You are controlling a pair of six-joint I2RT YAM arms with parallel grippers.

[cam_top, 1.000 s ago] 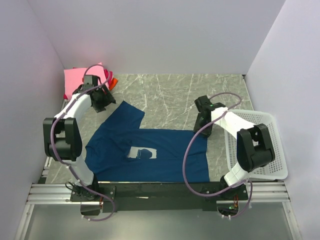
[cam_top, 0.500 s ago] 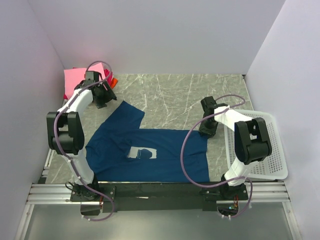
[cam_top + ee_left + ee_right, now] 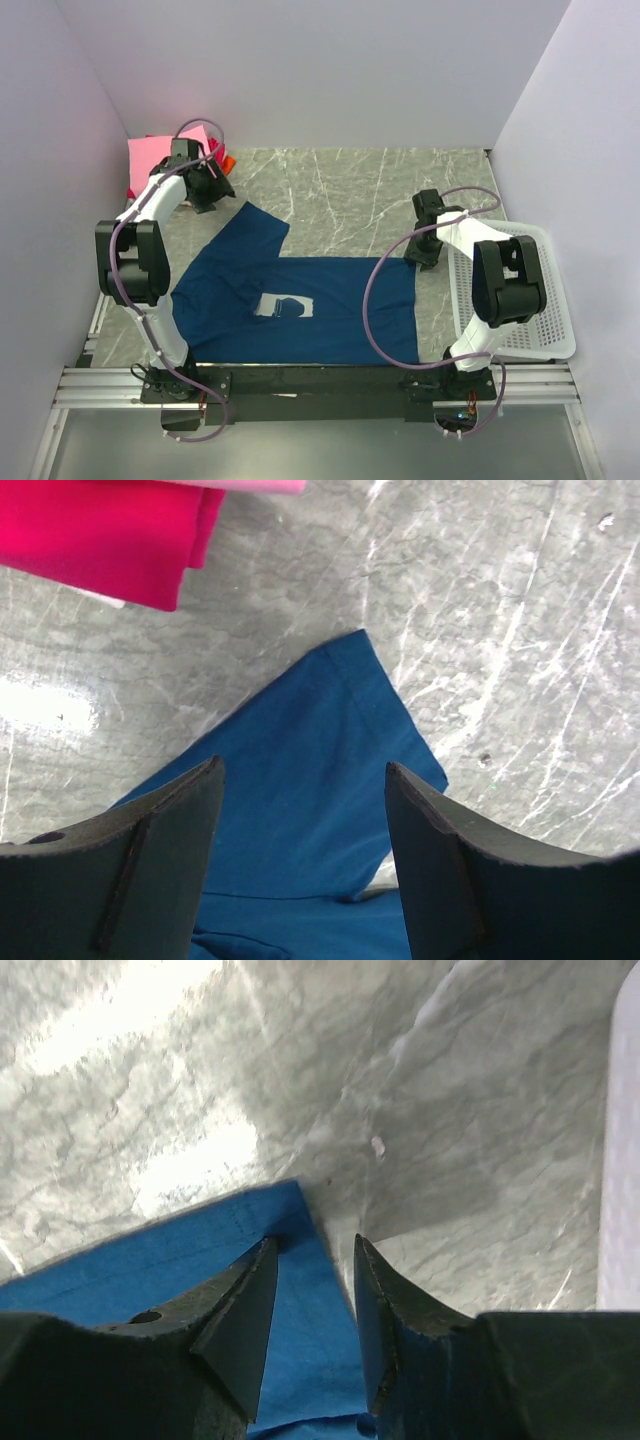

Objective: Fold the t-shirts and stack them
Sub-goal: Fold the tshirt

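Note:
The sleeve corner (image 3: 247,205) (image 3: 358,640) of the dark blue t-shirt, the one nearest the stack of folded shirts, should be gripped next by my left gripper.
The dark blue t-shirt (image 3: 320,295) lies spread flat on the marble table with its white print (image 3: 283,307) face up. My left gripper (image 3: 212,195) is open and empty just above the shirt's far left sleeve (image 3: 320,740). My right gripper (image 3: 422,256) is closing at the shirt's far right corner (image 3: 215,1250). One finger rests on the cloth and the other stands on the bare table, with the shirt's edge between them. Folded pink (image 3: 152,158), magenta-red (image 3: 95,530) and orange (image 3: 227,163) shirts are stacked in the far left corner.
A white mesh basket (image 3: 520,290) stands at the right, close to my right arm; its wall shows at the right edge of the right wrist view (image 3: 625,1160). White walls close in the back and both sides. Grey marble tabletop (image 3: 350,190) lies behind the shirt.
My right gripper has moved right and lower, to the shirt's far right corner. My left gripper has shifted slightly towards the back, staying over the sleeve. The shirt has not moved.

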